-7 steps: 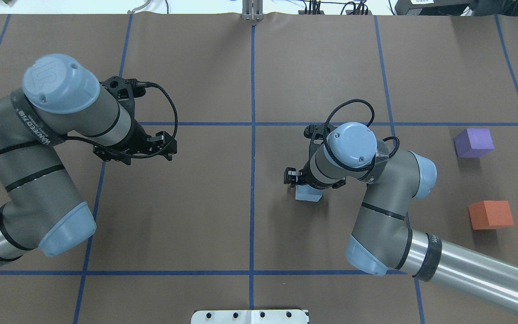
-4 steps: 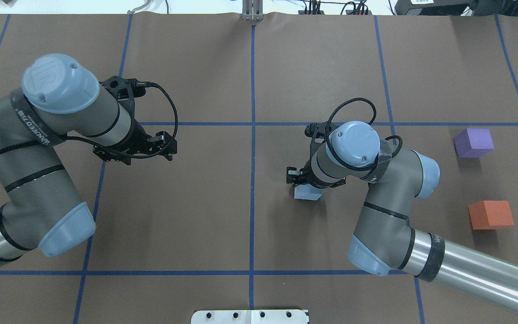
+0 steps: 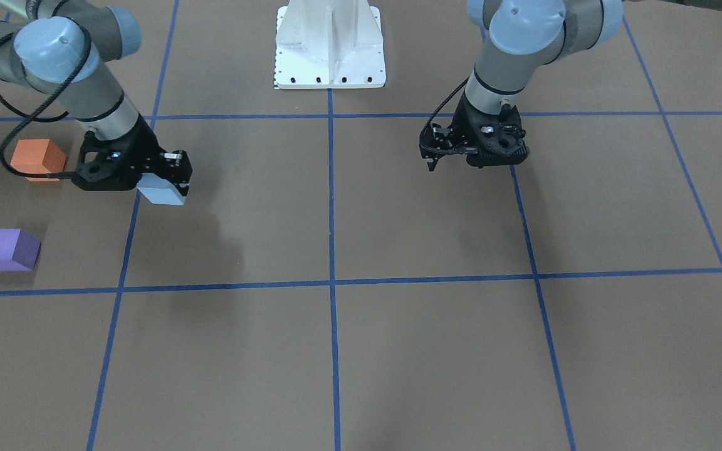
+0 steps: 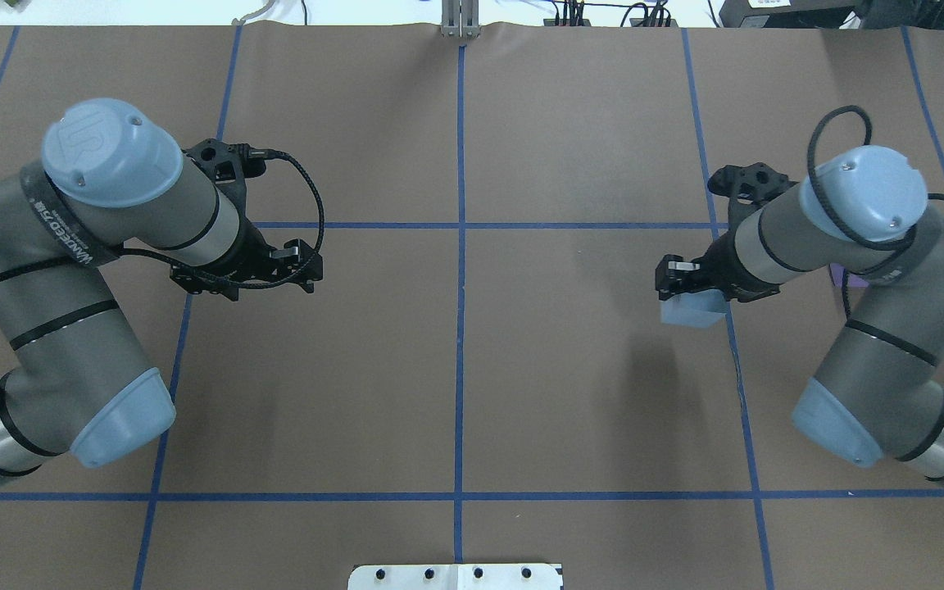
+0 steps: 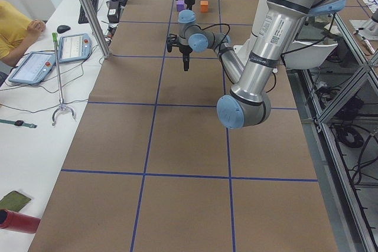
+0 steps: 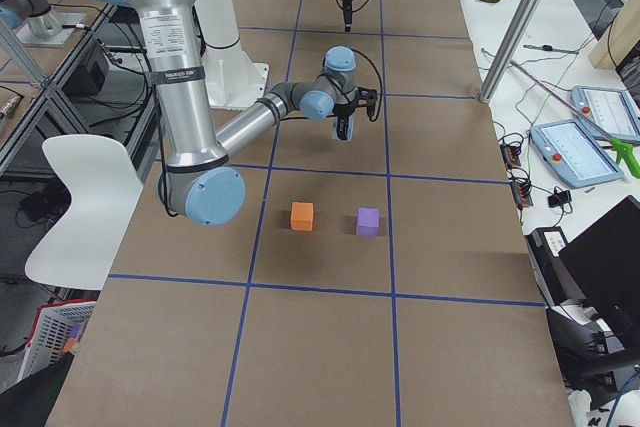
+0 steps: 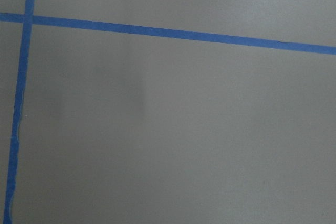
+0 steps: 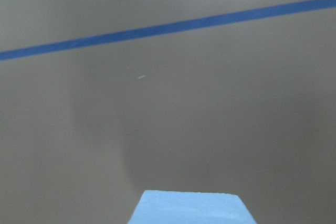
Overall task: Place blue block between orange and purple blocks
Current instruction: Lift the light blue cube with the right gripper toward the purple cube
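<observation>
Next, I set the blue block on the bare table (image 3: pixel 26 209) between the orange and purple blocks with my right gripper.
My right gripper (image 4: pixel 689 287) is shut on the light blue block (image 4: pixel 692 311) and holds it above the table; the block also shows in the front view (image 3: pixel 159 195) and at the bottom of the right wrist view (image 8: pixel 191 208). The orange block (image 3: pixel 36 158) and the purple block (image 3: pixel 7 249) sit apart on the table on the robot's right, beyond the held block. In the overhead view my right arm hides the orange block and nearly all of the purple one. In the right side view the orange block (image 6: pixel 302 215) and the purple block (image 6: pixel 368 221) lie side by side. My left gripper (image 3: pixel 430 165) is open, empty, and hovers over bare table.
Blue tape lines (image 4: pixel 460 246) divide the brown table into squares. The white robot base plate (image 3: pixel 329 44) stands at the robot's edge. An operators' bench with tablets (image 5: pixel 35 66) runs along the far side.
My right arm has lifted the blue block and carried it right, from near the table's middle towards the orange and purple blocks. The left arm has not moved.
</observation>
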Controlling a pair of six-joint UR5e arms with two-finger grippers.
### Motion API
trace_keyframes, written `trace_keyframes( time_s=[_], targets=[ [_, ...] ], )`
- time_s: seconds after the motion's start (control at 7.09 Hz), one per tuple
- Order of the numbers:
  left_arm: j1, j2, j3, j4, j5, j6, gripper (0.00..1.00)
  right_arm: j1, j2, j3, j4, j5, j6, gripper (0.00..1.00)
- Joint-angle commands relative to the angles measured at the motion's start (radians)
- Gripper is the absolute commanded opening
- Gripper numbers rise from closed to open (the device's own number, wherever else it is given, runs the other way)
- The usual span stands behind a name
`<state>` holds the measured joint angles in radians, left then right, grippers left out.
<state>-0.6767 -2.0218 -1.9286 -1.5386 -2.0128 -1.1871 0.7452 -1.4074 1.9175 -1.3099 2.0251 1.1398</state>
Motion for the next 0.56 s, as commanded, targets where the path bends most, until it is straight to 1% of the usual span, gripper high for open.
trace_keyframes(
  time_s=[0.0, 0.14, 0.28, 0.42],
  targets=[
    [0.0, 0.0, 0.0, 0.0, 0.0, 0.0, 1.0, 0.118, -0.158, 0.026, 0.009, 0.041, -0.229, 0.0],
    [0.0, 0.0, -0.001, 0.0, 0.0, 0.0, 1.0, 0.175, -0.223, 0.015, 0.053, 0.076, -0.277, 0.0],
    [0.0, 0.0, -0.003, 0.0, 0.0, 0.0, 1.0, 0.203, -0.289, -0.014, 0.146, 0.08, -0.281, 0.0],
    [0.0, 0.0, -0.003, -0.002, 0.0, 0.0, 1.0, 0.21, -0.307, -0.065, 0.212, 0.084, -0.276, 0.0]
  ],
)
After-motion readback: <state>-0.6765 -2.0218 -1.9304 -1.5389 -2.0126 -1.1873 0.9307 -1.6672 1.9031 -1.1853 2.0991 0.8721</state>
